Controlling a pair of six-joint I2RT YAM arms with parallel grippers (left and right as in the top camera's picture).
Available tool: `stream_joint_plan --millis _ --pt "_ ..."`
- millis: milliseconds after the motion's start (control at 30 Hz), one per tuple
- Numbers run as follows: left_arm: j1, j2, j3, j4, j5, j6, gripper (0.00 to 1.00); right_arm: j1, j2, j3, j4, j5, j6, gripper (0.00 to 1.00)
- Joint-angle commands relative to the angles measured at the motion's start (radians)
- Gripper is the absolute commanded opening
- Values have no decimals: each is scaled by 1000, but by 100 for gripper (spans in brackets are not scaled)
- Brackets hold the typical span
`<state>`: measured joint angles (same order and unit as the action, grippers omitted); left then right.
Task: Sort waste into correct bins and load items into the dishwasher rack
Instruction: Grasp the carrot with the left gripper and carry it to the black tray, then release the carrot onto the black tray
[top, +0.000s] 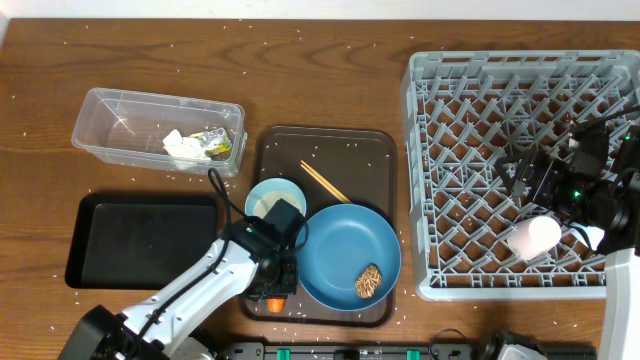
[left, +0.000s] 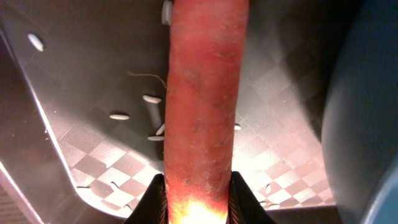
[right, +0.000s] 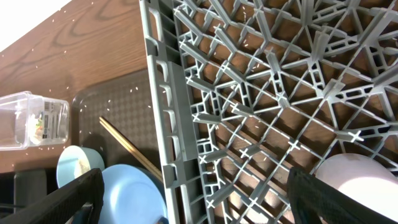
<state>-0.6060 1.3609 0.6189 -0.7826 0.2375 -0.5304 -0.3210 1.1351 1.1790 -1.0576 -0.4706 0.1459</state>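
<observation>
The robot's left gripper will release the orange carrot in the black bin (top: 189, 247), toward the side that faces the brown tray.
My left gripper (top: 276, 288) is shut on the orange carrot (top: 274, 303) at the front left of the brown tray. In the left wrist view the carrot (left: 202, 93) runs up between my fingers (left: 198, 199), over the tray floor. The blue plate (top: 350, 255) holds the brown food lump (top: 369, 281). The light-blue cup (top: 275, 198) and chopsticks (top: 325, 182) lie on the tray. My right gripper (top: 522, 172) is open and empty over the grey rack (top: 425, 180); its jaws (right: 196, 199) show wide apart. The pink cup (top: 533, 237) lies in the rack. The white bowl is out of view.
The clear tub (top: 110, 120) at the back left holds the white tissue (top: 182, 147) and green-yellow wrapper (top: 214, 143). The black bin (top: 140, 240) sits in front of it. The brown tray (top: 350, 150) has loose rice grains (left: 119, 116) on it.
</observation>
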Motion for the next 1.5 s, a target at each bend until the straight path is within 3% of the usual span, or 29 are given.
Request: stream_joint_plan --millis 0,433,633,800,933,1200,1467 --pt "1 3 18 -50 -9 -10 13 16 2 16 -3 0 7 87" --pt "11 -140 238 -465 -14 -65 9 16 2 16 -2 0 6 87" --pt "117 -235 269 -561 -204 -194 6 16 2 16 -2 0 6 87" --pt "239 -322 269 -528 -489 -467 6 16 2 16 -3 0 6 87" --pt "333 -351 261 -437 -638 -552 6 16 2 16 -5 0 6 87" --pt "515 -298 180 -283 -645 -568 7 16 2 16 -21 0 6 88" --pt "624 -240 101 -187 -526 -608 8 16 2 16 -28 0 5 88"
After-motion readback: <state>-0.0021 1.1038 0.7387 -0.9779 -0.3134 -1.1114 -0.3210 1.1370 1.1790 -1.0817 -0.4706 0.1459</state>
